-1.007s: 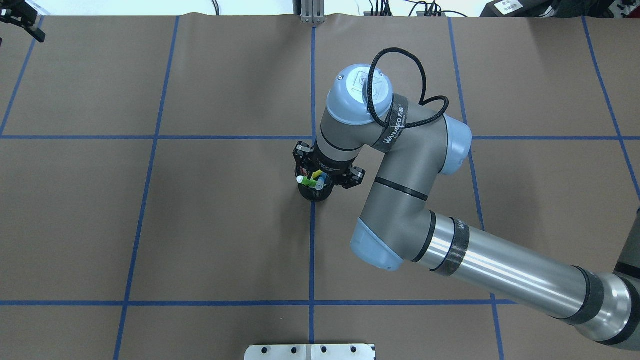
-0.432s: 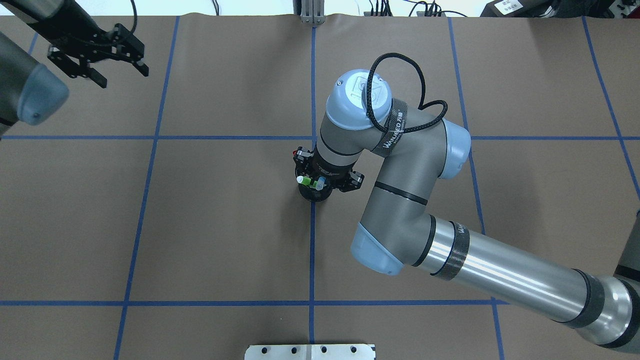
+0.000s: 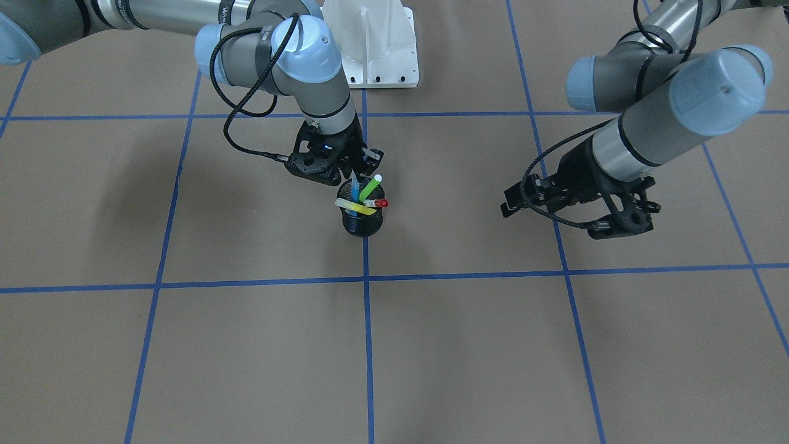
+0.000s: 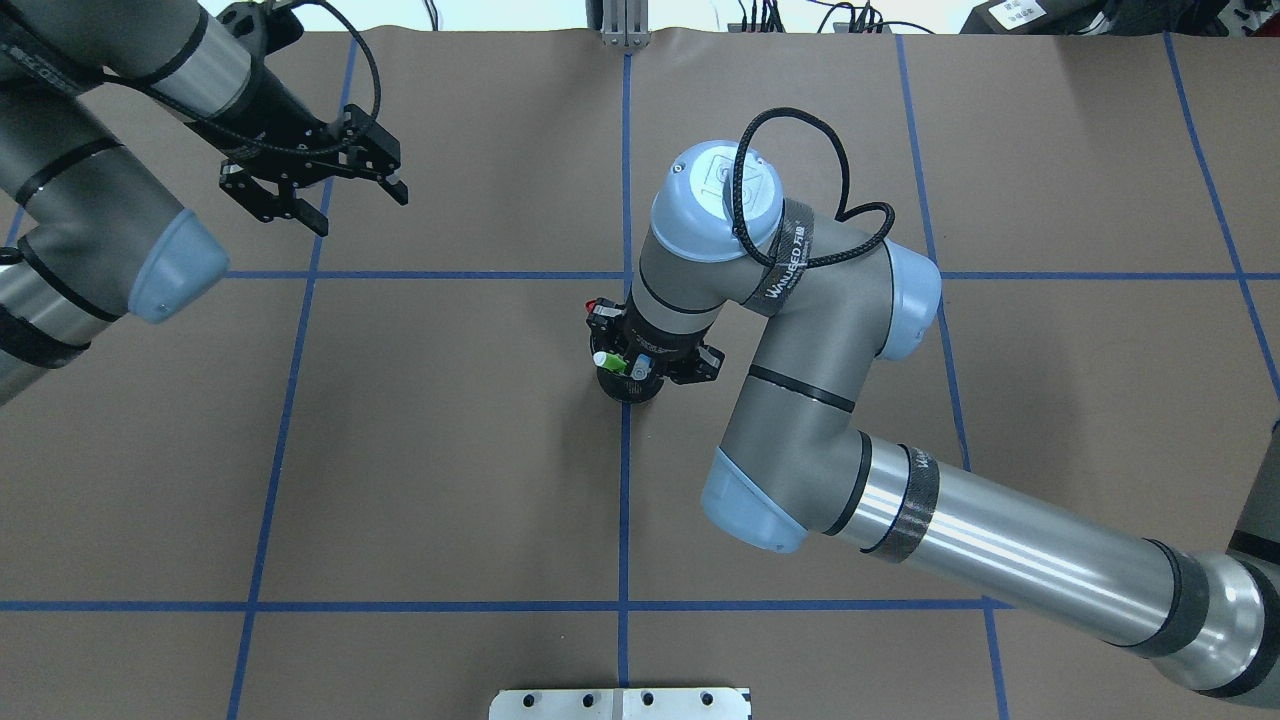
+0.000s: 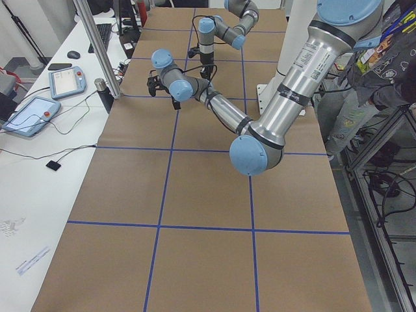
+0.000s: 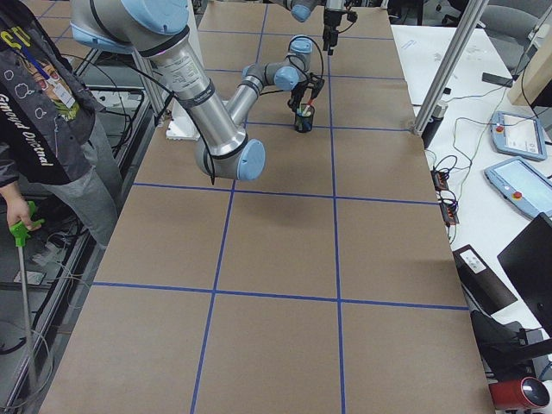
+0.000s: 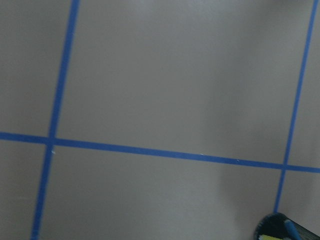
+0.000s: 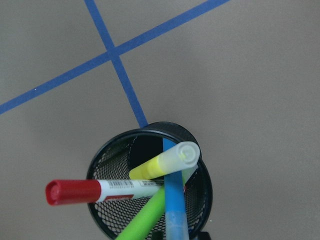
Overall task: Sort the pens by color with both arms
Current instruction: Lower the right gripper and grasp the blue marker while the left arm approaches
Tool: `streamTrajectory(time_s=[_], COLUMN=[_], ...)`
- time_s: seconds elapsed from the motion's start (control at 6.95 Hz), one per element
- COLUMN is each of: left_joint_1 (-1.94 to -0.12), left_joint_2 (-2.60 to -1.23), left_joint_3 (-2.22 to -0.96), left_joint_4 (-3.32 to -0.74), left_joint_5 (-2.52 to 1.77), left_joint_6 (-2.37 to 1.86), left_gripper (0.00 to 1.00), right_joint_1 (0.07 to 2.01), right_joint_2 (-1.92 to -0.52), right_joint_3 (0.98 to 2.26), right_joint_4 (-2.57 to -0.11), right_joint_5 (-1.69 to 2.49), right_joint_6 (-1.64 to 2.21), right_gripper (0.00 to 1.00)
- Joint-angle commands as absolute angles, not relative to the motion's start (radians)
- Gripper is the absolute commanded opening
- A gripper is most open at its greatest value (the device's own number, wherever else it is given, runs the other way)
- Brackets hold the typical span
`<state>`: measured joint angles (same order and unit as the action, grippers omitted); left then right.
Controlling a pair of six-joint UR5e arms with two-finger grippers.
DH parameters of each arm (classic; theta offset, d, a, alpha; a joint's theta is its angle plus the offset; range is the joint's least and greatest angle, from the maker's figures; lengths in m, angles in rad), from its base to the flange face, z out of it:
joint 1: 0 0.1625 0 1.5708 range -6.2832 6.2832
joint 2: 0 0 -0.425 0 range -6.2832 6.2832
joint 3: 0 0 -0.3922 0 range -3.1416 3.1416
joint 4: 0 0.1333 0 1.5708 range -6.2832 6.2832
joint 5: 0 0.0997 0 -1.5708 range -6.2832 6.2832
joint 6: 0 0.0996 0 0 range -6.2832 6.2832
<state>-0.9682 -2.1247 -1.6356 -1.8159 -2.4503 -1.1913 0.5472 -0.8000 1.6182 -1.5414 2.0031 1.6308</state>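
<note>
The white pen in the black mesh cup is next, and my left gripper should go to its red cap (image 3: 381, 203) and close there.
Four pens stand in a black mesh cup (image 3: 363, 227) at the table's centre: blue (image 8: 174, 200), lime green (image 8: 145, 220), yellow (image 8: 165, 162) and white with a red cap (image 8: 75, 191). My right gripper (image 3: 357, 179) hangs straight over the cup (image 4: 628, 388). It is closing, and the blue pen (image 3: 355, 190) rises up between its fingers. The green pen (image 3: 370, 188) and the red-capped pen (image 3: 377, 203) lean away from it. My left gripper (image 4: 362, 214) is open and holds nothing. It hovers over bare table well to the far left of the cup, whose rim (image 7: 285, 227) shows in the left wrist view.
Blue tape lines divide the brown table (image 4: 450, 480) into squares. The white pedestal base (image 3: 376, 49) stands at the robot's edge. A person (image 6: 43, 112) stands beside the table near the robot's base. Teach pendants (image 5: 32, 114) lie on a side bench.
My left arm has swung in from the far left corner toward the middle. The right gripper has shifted a little toward the robot's base over the cup and now hides the yellow pen from above.
</note>
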Motion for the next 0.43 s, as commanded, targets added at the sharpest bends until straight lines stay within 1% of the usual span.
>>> streamTrajectory(time_s=[0.0, 0.29], left_joint_1=[-0.936, -0.928], left_joint_2=[-2.152, -2.163], left_joint_3=[-1.632, -1.626], left_joint_4=[-1.827, -1.841], left_joint_5=[-2.45, -2.448], left_joint_6=[-1.233, -1.259], left_gripper=[1.0, 1.0], right_joint_1=[0.546, 0.546], right_joint_2=[-0.801, -0.801], right_joint_3=[1.623, 1.624], right_joint_4=[-1.54, -1.539], right_joint_5=[2.005, 2.006], right_joint_6=[1.629, 1.625], right_gripper=[0.24, 0.2])
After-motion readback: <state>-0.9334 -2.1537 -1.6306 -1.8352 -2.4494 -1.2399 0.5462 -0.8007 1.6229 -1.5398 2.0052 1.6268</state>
